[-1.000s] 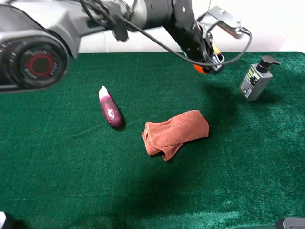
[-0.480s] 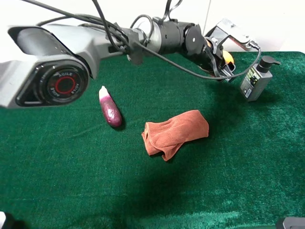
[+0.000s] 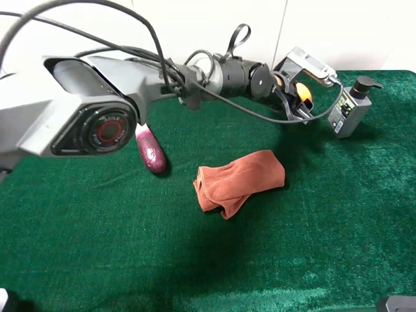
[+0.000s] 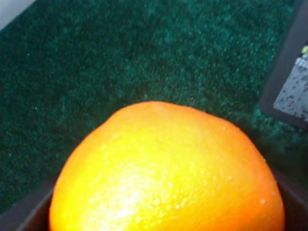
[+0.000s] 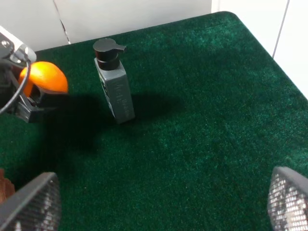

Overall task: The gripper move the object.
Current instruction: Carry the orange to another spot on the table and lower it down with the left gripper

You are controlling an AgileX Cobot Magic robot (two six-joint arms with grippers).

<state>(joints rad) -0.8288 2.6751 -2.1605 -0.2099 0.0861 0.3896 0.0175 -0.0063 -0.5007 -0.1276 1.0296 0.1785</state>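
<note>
Next, my left gripper lets go of the orange fruit on the green cloth [image 3: 311,104] [image 4: 187,180], next to the grey pump bottle.
The orange fruit [image 3: 305,92] is held in my left gripper [image 3: 298,99], which reaches across to the back right of the green table and hangs above the cloth-covered surface. In the left wrist view the orange [image 4: 163,168] fills the lower middle of the frame, with dark fingers [image 4: 21,217] at its sides. The right wrist view shows the orange [image 5: 44,78] in the left gripper [image 5: 30,102], to the left of the bottle. My right gripper [image 5: 159,207] is open and empty, its mesh pads [image 5: 29,204] wide apart, over bare table near the right edge.
A grey pump bottle [image 3: 351,107] stands just right of the held orange; it also shows in the right wrist view [image 5: 114,89]. A rust-brown folded cloth [image 3: 239,181] lies mid-table. A purple eggplant [image 3: 151,151] lies to its left. The table's right edge [image 5: 269,53] is near.
The left gripper has carried the orange to the right, towards the pump bottle, and turned so the orange faces the camera more. The cloth, eggplant and bottle have not moved.
</note>
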